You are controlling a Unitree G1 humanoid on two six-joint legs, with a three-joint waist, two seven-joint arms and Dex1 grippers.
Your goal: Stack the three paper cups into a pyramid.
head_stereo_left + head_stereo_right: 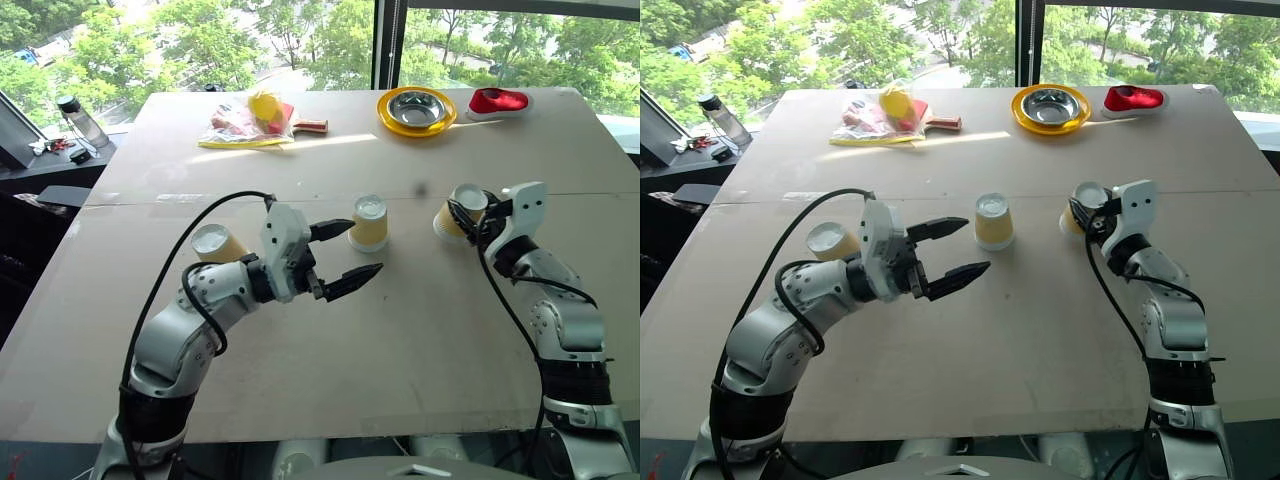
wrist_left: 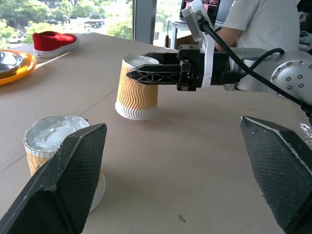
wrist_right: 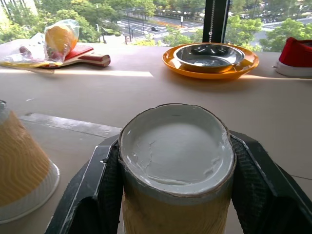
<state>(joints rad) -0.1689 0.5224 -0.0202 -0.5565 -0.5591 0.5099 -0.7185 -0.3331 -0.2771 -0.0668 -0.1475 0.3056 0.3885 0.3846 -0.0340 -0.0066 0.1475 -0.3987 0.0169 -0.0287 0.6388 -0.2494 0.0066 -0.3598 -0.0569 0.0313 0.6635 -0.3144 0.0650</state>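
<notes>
My right gripper is to release its paper cup on the table [image 1: 398, 244] beside the middle cup, facing my right arm.
Three paper cups, yellow-tan with white ends, stand upside down on the table [image 1: 300, 380]. One cup [image 1: 218, 243] is at the left, behind my left arm. The middle cup [image 1: 369, 222] stands just past the tips of my left gripper [image 1: 978, 244], which is open wide with nothing in it; the cup [image 2: 61, 146] sits beside one finger [image 2: 63, 180]. My right gripper [image 1: 462, 215] is shut on the third cup [image 3: 176, 146], squeezing it slightly oval. That cup [image 2: 138, 87] tilts a little, low over the table to the right of the middle cup.
At the far edge are a metal bowl [image 1: 416, 110] on a yellow-orange plate, a red shoe [image 1: 498, 100] and a plastic bag with a yellow ball on a paddle [image 1: 255, 120]. A bottle [image 1: 82, 120] stands off the table's left. A person in a white shirt [image 2: 263, 19] is beyond the right side.
</notes>
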